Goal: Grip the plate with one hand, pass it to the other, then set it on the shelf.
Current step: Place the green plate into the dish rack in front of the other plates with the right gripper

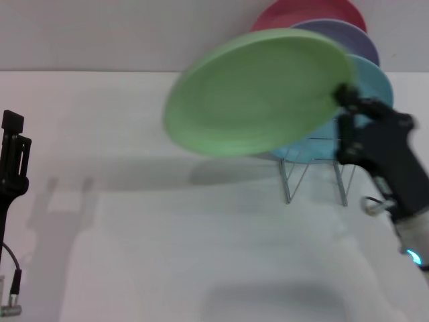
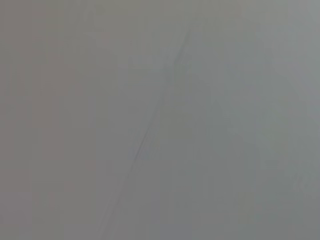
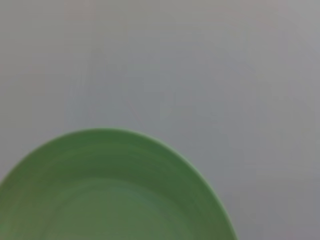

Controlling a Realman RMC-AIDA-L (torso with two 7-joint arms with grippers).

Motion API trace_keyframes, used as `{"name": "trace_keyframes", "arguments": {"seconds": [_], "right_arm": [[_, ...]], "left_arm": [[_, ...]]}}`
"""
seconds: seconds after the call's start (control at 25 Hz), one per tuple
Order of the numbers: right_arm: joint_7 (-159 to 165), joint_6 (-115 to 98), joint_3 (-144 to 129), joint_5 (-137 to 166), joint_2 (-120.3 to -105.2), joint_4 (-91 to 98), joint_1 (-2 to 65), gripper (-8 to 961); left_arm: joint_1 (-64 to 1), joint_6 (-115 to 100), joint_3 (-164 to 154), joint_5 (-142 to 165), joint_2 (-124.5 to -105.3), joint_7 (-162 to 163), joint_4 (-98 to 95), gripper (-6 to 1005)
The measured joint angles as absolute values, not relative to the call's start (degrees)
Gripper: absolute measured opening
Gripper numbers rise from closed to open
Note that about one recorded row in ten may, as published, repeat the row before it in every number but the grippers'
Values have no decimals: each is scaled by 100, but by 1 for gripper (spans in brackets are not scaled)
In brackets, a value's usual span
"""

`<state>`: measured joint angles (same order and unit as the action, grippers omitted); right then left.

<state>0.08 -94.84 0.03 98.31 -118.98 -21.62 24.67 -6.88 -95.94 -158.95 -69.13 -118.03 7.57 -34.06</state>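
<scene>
Next, I release the light green plate, now tilted in the air above the table, with my right gripper in the wire shelf's front slot (image 1: 334, 147), before the light blue plate.
The light green plate (image 1: 258, 94) hangs tilted in the air above the table, in front of the wire shelf (image 1: 315, 171). My right gripper (image 1: 345, 97) is shut on its right rim and holds it up. The plate also fills the lower part of the right wrist view (image 3: 110, 195). My left gripper (image 1: 13, 144) stands at the far left edge, away from the plate. The left wrist view shows only plain grey surface.
The wire shelf holds a light blue plate (image 1: 375, 84), a purple plate (image 1: 352, 37) and a red plate (image 1: 308, 13) standing upright at the back right. The white table (image 1: 167, 255) spreads across the front and left.
</scene>
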Motion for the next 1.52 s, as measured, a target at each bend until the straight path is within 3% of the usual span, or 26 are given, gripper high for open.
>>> {"name": "trace_keyframes", "arguments": {"seconds": [0.16,0.4,1.52], "right_arm": [[-2,-10038,321,9823,-11892,-1914,1935,18],[28,-10206,598,9820,-11892,-1564,1656,18],[-8,-9269,598,9816,-11925,-1033,1679,18]], "left_arm": [[-894,-9599,-15881,-6908,-11804,1185,-2965,666],[-1095,-9553,-15878,-6902,-11804,1244,-2779,665],[-1222,-9617,-15872,-6869,-11803,1270,-2764,666]]}}
